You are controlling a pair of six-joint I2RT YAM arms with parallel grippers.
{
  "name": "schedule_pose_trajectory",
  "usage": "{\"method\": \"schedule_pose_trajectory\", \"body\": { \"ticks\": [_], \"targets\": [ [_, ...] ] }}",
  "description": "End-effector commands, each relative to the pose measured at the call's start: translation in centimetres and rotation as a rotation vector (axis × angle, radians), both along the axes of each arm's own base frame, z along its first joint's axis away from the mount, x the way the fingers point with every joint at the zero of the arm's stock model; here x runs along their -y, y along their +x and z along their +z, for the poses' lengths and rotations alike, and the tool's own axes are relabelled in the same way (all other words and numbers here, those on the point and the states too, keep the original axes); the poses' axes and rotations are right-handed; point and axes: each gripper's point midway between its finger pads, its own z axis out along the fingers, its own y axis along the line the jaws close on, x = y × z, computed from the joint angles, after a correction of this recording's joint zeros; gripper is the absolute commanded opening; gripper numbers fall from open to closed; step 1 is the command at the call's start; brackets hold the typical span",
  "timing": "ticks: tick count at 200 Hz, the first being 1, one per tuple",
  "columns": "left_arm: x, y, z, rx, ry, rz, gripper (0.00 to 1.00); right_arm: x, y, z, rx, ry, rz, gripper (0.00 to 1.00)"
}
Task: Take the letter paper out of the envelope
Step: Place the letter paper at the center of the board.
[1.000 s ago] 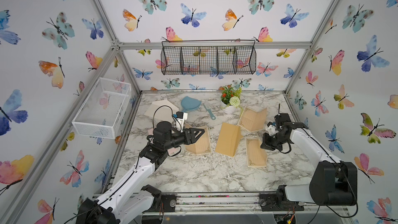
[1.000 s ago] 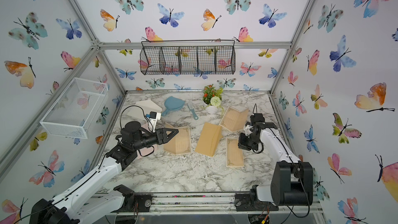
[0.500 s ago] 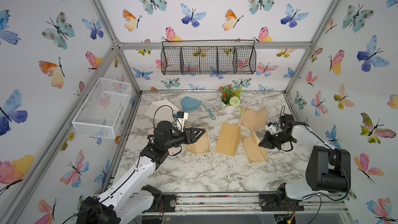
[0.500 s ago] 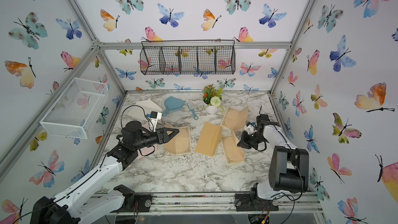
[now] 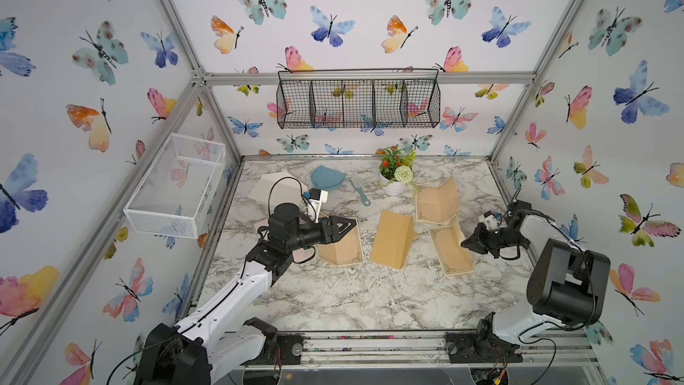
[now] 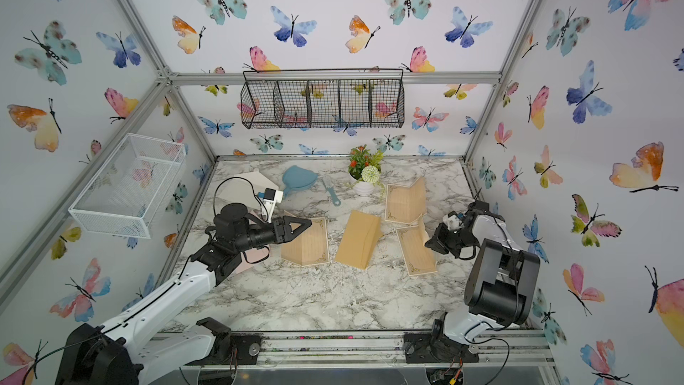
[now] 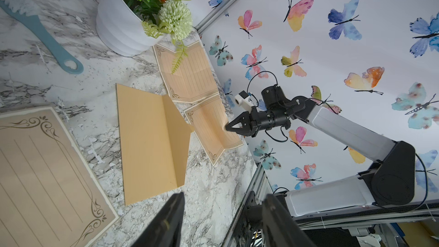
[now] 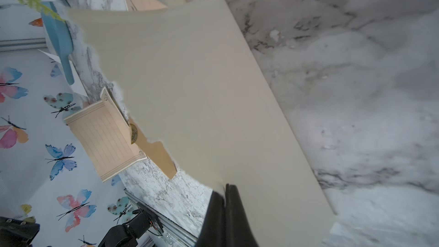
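Observation:
My right gripper is going to release the lined letter paper on the marble table (image 5: pixel 420 250), close up against the tan envelope.
The tan envelope (image 5: pixel 392 238) (image 6: pixel 357 240) (image 7: pixel 147 143) lies mid-table with its flap raised. Just right of it is a lined letter paper (image 5: pixel 449 250) (image 6: pixel 416 250) (image 7: pixel 211 129) (image 8: pixel 202 91), outside the envelope, its right edge lifted. My right gripper (image 5: pixel 464 243) (image 6: pixel 429 243) (image 7: pixel 226 128) (image 8: pixel 224 187) is shut on that edge. My left gripper (image 5: pixel 351 224) (image 6: pixel 307 224) (image 7: pixel 223 200) hovers open and empty left of the envelope, above another lined sheet (image 5: pixel 340 250) (image 7: pixel 42 174).
A third lined sheet (image 5: pixel 436 200) lies behind, beside a white flower pot (image 5: pixel 394 179). A blue dustpan (image 5: pixel 327 177), a brush (image 5: pixel 361 190) and a white sheet (image 5: pixel 274 187) sit at the back left. A white mesh basket (image 5: pixel 177 187) and a black wire basket (image 5: pixel 359 103) hang on the walls.
My right arm has swung and drawn back to the right, turning the held letter paper and lifting its right edge. The left arm has stayed in place.

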Motion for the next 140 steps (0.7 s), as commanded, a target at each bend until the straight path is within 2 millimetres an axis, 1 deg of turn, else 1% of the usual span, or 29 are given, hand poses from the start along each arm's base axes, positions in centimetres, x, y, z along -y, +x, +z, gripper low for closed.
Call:
{"method": "schedule_pose_trajectory", "body": {
  "ticks": [1,17,19,28,41,48,73,86,106,122,140],
  "targets": [
    [0.3,-0.1,1.7,0.059,-0.013,-0.029,0.57,-1.6,-0.3,2.9,0.100,0.050,0.031,0.02],
    [0.3,0.1,1.5,0.058,-0.014,-0.029,0.57,-3.2,-0.6,5.8,0.189,0.135,0.067,0.02],
    [0.4,0.1,1.5,0.057,-0.014,-0.030,0.57,-3.3,-0.6,5.9,0.192,0.142,0.068,0.02],
    [0.4,0.3,1.4,0.054,-0.014,-0.028,0.57,-4.8,-0.6,7.3,0.240,0.211,0.100,0.02],
    [0.5,0.5,1.2,0.050,-0.014,-0.029,0.56,-6.4,-0.4,8.2,0.270,0.264,0.144,0.02],
    [0.6,0.6,1.2,0.050,-0.014,-0.029,0.56,-6.8,-0.3,8.2,0.270,0.283,0.156,0.02],
    [0.7,0.7,1.5,0.047,-0.026,-0.031,0.56,-6.9,-0.2,5.6,0.206,0.298,0.163,0.02],
    [0.7,0.6,1.6,0.050,-0.029,-0.031,0.56,-6.9,-0.3,4.7,0.179,0.302,0.161,0.02],
    [0.6,0.6,1.8,0.058,-0.030,-0.025,0.56,-6.6,0.0,4.8,0.185,0.278,0.163,0.02],
    [0.7,0.8,1.6,0.055,-0.031,-0.028,0.56,-6.7,-0.1,4.6,0.180,0.287,0.159,0.02],
    [0.9,0.9,1.4,0.049,-0.031,-0.037,0.55,-6.8,0.4,4.7,0.204,0.307,0.142,0.02]
  ]
}}
